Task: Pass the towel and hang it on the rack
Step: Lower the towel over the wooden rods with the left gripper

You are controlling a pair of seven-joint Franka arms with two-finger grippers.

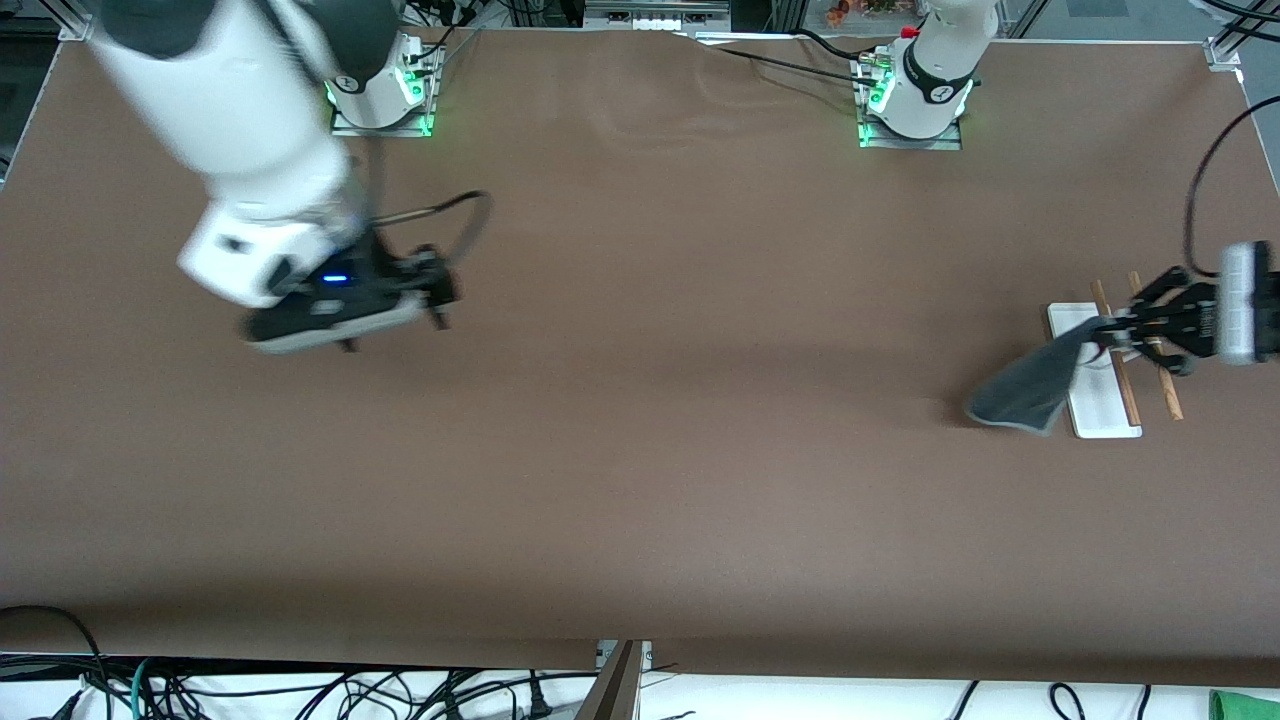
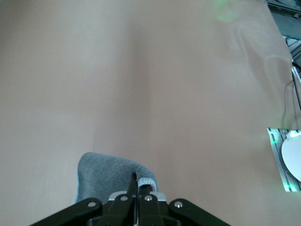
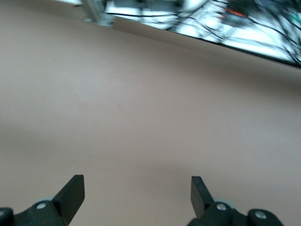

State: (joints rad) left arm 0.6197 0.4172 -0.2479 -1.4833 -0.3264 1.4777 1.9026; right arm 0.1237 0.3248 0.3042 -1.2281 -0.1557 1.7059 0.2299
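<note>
My left gripper has the grey towel. It will let go of it draped over the middle of the rack's thin wooden rods point(image 1: 1147, 340).
The towel point(image 1: 1030, 385) shows its dark grey side and hangs slanting down from my left gripper point(image 1: 1110, 328), which is shut on one corner of it. That gripper is over the rack point(image 1: 1100, 405), a white flat base with two thin wooden rods point(image 1: 1122, 375), at the left arm's end of the table. The towel's low end reaches the table just beside the base. In the left wrist view the grey towel point(image 2: 103, 176) sits pinched in the left gripper point(image 2: 139, 181), with a bit of light edging showing. My right gripper point(image 1: 440, 300) is open and empty over bare table; its fingers point(image 3: 73, 190) stand wide apart.
The brown table point(image 1: 640, 450) spreads between the two arms. The arm bases point(image 1: 915, 110) stand along its edge farthest from the front camera. Cables point(image 1: 300, 690) and a green object point(image 1: 1245, 705) lie past the table's nearest edge.
</note>
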